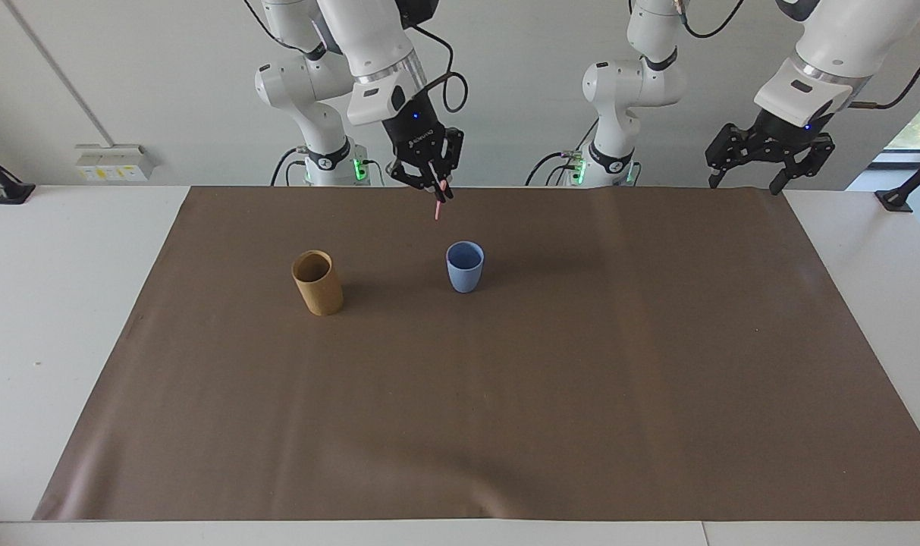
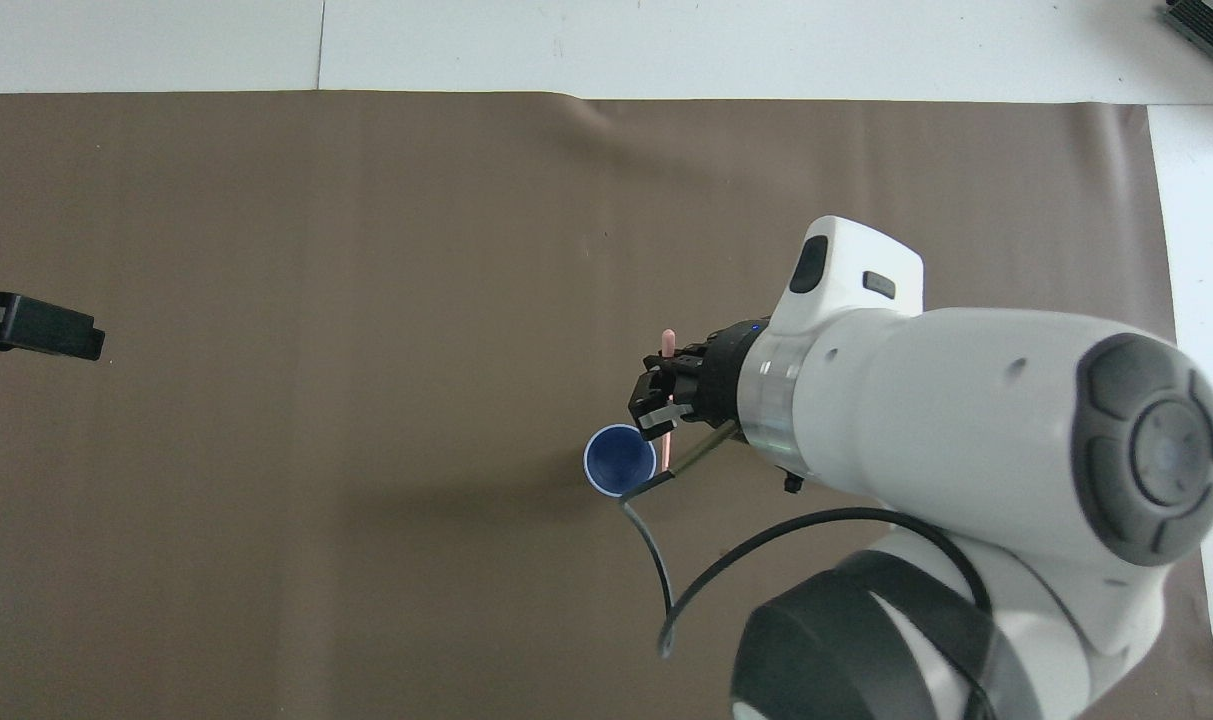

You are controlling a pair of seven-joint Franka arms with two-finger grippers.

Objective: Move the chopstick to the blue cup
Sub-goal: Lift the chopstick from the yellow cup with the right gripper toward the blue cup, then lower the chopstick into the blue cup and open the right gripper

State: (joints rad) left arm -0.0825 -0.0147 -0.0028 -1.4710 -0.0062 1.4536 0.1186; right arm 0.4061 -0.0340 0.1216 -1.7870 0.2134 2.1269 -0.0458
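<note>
The pink chopstick will lean toward my left gripper inside the blue cup (image 2: 627, 468) once my right gripper releases it.
My right gripper (image 1: 438, 188) (image 2: 659, 400) is shut on a thin pink chopstick (image 1: 437, 208) (image 2: 669, 343), which hangs from its fingertips high in the air. It hovers over the mat just beside the blue cup (image 1: 465, 266) (image 2: 619, 460), on the side toward the tan cup. The blue cup stands upright near the mat's middle. My left gripper (image 1: 768, 158) (image 2: 91, 343) waits open, raised over the mat's edge at the left arm's end of the table.
A tan-brown cylindrical cup (image 1: 318, 283) stands upright on the brown mat (image 1: 505, 394), toward the right arm's end; in the overhead view the right arm hides it. White tabletop (image 1: 58, 303) borders the mat.
</note>
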